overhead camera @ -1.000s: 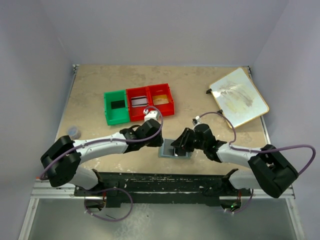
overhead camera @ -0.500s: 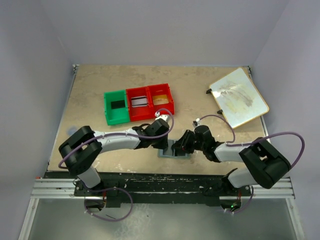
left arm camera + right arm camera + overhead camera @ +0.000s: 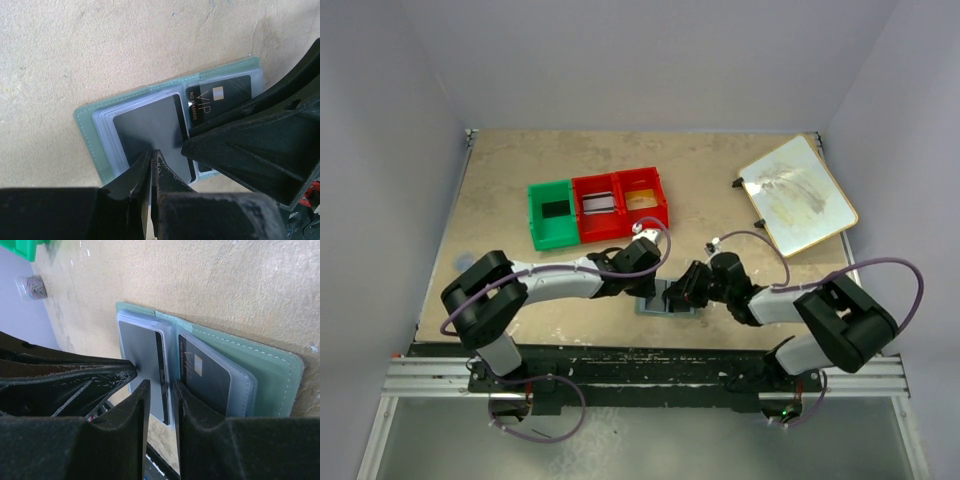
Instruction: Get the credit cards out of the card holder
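Note:
The grey credit card's dark-striped edge sits inside the rim of its pocket, so the robot's right gripper will open, pinch that edge [image 3: 162, 367] and pull it toward the VIP card.
The card holder [image 3: 658, 303] lies open on the table between both grippers, its pale green cover [image 3: 87, 132] down. A grey credit card [image 3: 147, 125] sits in its left pocket and a dark VIP credit card [image 3: 220, 95] in its right pocket. My left gripper [image 3: 151, 151] is shut, its tips resting on the grey credit card [image 3: 142, 352]. My right gripper [image 3: 160, 387] hovers over the holder's middle, jaws a narrow gap apart astride the grey card's dark-striped edge. Nothing is visibly pinched. The VIP card [image 3: 205, 375] lies just right of it.
A green bin [image 3: 553, 213] and two joined red bins [image 3: 619, 203] stand behind the holder. A cream board [image 3: 797, 193] lies at the back right. The table's near edge and metal rail [image 3: 640, 352] run just below the holder.
My left arm swung right to the holder and its jaws closed, tips landing on the grey card. My right gripper's jaws narrowed and it edged closer over the holder.

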Tool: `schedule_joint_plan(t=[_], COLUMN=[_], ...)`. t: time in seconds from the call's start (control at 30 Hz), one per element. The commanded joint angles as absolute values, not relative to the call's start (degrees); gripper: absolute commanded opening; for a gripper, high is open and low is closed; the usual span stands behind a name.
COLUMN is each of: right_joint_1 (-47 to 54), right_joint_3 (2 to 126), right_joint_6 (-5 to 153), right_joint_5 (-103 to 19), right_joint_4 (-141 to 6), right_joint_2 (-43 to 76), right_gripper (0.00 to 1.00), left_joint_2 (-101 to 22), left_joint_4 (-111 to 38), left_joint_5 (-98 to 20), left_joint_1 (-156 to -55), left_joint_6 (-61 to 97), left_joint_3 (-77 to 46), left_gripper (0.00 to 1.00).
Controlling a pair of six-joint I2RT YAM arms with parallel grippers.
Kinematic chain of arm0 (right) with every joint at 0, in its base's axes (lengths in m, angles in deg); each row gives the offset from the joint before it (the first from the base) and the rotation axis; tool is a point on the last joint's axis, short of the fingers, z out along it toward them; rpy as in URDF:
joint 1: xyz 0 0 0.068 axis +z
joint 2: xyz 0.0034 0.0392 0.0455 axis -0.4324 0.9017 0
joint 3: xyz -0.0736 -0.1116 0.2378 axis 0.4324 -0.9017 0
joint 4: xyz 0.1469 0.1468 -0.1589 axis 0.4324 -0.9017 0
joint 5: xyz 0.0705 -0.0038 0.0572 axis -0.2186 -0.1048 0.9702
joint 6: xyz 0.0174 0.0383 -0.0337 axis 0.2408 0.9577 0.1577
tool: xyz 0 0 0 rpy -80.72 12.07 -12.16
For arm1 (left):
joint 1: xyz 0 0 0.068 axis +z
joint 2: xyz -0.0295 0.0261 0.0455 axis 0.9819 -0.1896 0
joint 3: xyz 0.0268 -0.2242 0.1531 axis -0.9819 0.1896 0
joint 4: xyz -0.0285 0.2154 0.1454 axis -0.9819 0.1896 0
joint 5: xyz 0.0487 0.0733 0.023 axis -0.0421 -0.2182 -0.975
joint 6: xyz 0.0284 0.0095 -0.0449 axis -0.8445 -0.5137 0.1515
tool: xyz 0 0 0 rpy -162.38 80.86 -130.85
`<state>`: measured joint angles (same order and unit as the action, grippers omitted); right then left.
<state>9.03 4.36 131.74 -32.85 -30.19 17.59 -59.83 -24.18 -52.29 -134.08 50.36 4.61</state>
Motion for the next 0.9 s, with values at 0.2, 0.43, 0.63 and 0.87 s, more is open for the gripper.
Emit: schedule_joint_plan(t=[0.2,0.43,0.63,0.87], right_joint_1=[9.13,9.16,9.10,9.09], right_joint_3=[9.78,8.98,8.38,6.14], right_joint_6=[125.91,126.43,126.57,129.19], right_joint_5=[-36.29,-36.42,-32.92,-30.56], right_joint_4=[-39.55,-40.77,-37.17,-29.98], right_joint_2=[20.49,17.15,17.57,18.32], right_gripper=[0.00,0.00,0.03,0.23], left_joint_2=[-59.25,-54.21,-55.20,-53.55], left_joint_4=[-21.47,-17.56,-20.07,-23.14], left_joint_5=[-58.63,-66.45,-62.61,-59.87], left_joint_1=[-135.67,-135.66,-135.67,-135.66], left_joint_6=[50.53,50.68,48.96,48.42], left_joint_3=[7.78,7.03,6.55,6.47], left_gripper=[0.00,0.04,0.08,0.15])
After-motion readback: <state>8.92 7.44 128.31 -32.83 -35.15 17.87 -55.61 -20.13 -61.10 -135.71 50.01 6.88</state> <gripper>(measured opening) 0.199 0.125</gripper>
